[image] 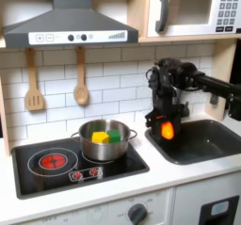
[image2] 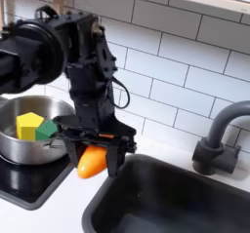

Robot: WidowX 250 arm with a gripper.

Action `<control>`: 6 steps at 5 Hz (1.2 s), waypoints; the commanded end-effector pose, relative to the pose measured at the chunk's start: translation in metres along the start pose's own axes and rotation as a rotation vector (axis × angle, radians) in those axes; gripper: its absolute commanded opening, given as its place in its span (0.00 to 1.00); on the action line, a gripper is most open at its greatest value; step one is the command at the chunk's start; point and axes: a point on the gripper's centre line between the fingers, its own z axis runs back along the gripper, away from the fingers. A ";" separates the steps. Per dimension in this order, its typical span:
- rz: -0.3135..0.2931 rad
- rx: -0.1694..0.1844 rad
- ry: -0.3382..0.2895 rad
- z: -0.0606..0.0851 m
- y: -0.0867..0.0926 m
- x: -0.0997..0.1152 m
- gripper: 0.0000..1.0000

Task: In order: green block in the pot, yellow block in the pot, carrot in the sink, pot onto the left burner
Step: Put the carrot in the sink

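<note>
Next, I let go of the carrot on the sink's bottom by its front edge [image: 186,156], toward the stove end.
The steel pot [image: 104,146] [image2: 21,149] stands on the stove's right side in the first exterior view, with the green block [image: 114,136] [image2: 45,131] and the yellow block [image: 99,136] [image2: 29,125] inside it. My gripper [image: 167,130] [image2: 93,161] hangs between the pot and the sink [image: 209,136] [image2: 186,200], shut on the orange carrot [image: 168,130] [image2: 92,162]. The carrot is held above the counter at the sink's near edge. Its leafy end is hidden by the fingers.
A red-ringed burner [image: 53,160] lies on the first exterior view's left of the stovetop. A dark curved faucet [image2: 217,139] rises behind the sink. Two wooden utensils [image: 34,83] hang on the tiled wall, under a hood [image: 71,22] and a microwave [image: 193,8].
</note>
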 end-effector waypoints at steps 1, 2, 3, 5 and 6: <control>-0.040 0.006 0.034 -0.018 -0.021 -0.004 0.00; -0.053 0.011 0.047 -0.027 -0.028 -0.001 0.00; -0.048 0.016 0.081 -0.040 -0.032 -0.004 0.00; -0.051 0.015 0.113 -0.057 -0.035 -0.004 0.00; -0.057 0.016 0.137 -0.069 -0.031 -0.009 0.00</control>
